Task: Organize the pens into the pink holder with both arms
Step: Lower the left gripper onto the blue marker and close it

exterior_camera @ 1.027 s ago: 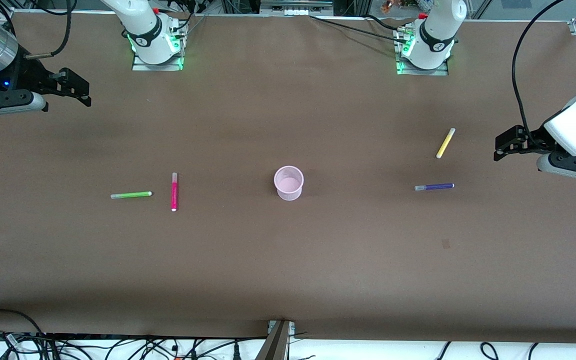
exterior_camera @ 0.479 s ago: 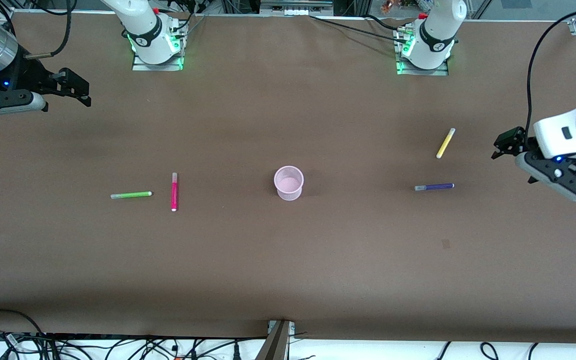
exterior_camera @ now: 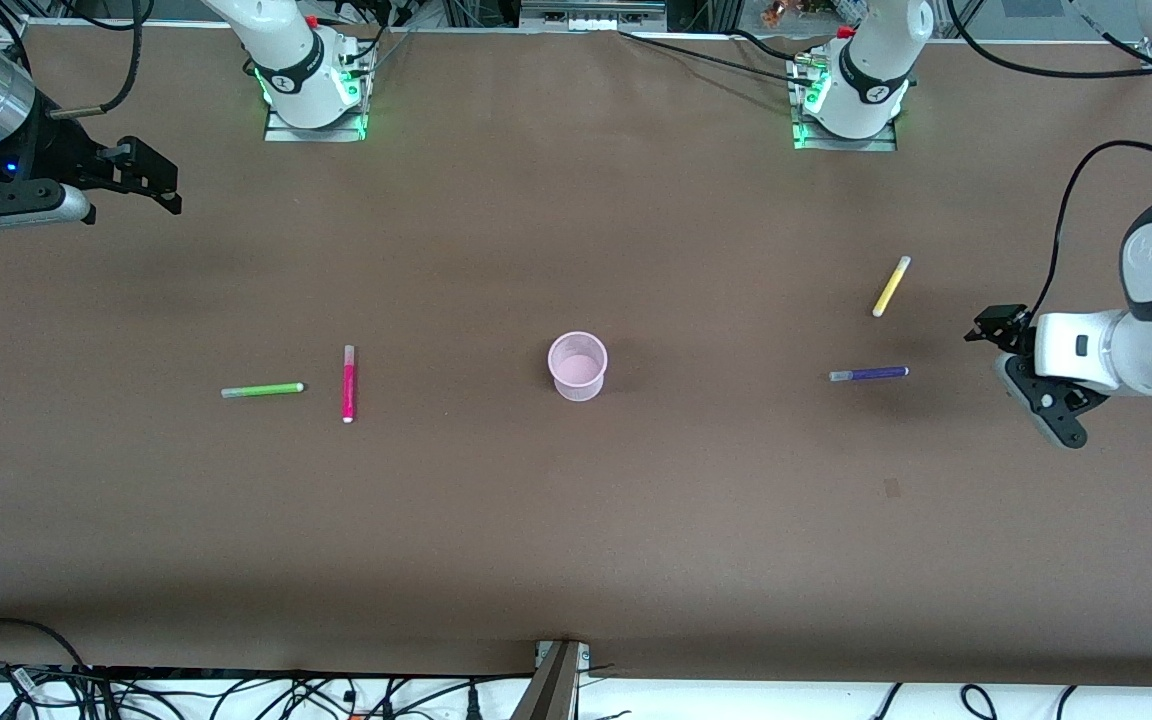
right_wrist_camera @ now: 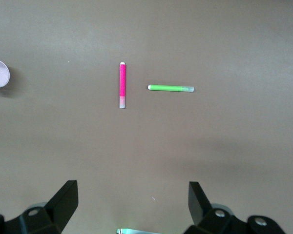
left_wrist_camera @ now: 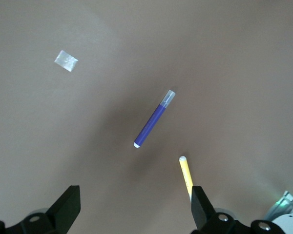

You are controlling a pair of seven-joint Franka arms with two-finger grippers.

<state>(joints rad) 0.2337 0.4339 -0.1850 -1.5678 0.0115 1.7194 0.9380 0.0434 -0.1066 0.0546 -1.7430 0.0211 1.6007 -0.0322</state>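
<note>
The robot's left gripper should close on the white end (exterior_camera: 900, 372) (left_wrist_camera: 139, 142) of the purple pen, opposite the pen's clear cap.
The pink holder (exterior_camera: 577, 366) stands upright mid-table with nothing in it. Toward the right arm's end lie a green pen (exterior_camera: 262, 390) and a magenta pen (exterior_camera: 348, 383). Toward the left arm's end lie a yellow pen (exterior_camera: 891, 286) and a purple pen (exterior_camera: 868, 374). My left gripper (exterior_camera: 991, 325) hangs open and holds nothing, over bare table past those two. Its wrist view shows the purple pen (left_wrist_camera: 154, 119) and yellow pen (left_wrist_camera: 186, 175) ahead of the left gripper (left_wrist_camera: 135, 204). My right gripper (exterior_camera: 151, 180) waits open over its end; its view shows the magenta pen (right_wrist_camera: 122, 85) and green pen (right_wrist_camera: 170, 88).
A small pale tape patch (exterior_camera: 891, 488) lies on the brown table cover, nearer the front camera than the purple pen. The arm bases (exterior_camera: 311, 95) stand along the table's edge by the robots. Cables lie along the edge by the front camera.
The left arm has swung down and inward toward the purple and yellow pens, its wrist turning. The right arm and all pens have stayed put.
</note>
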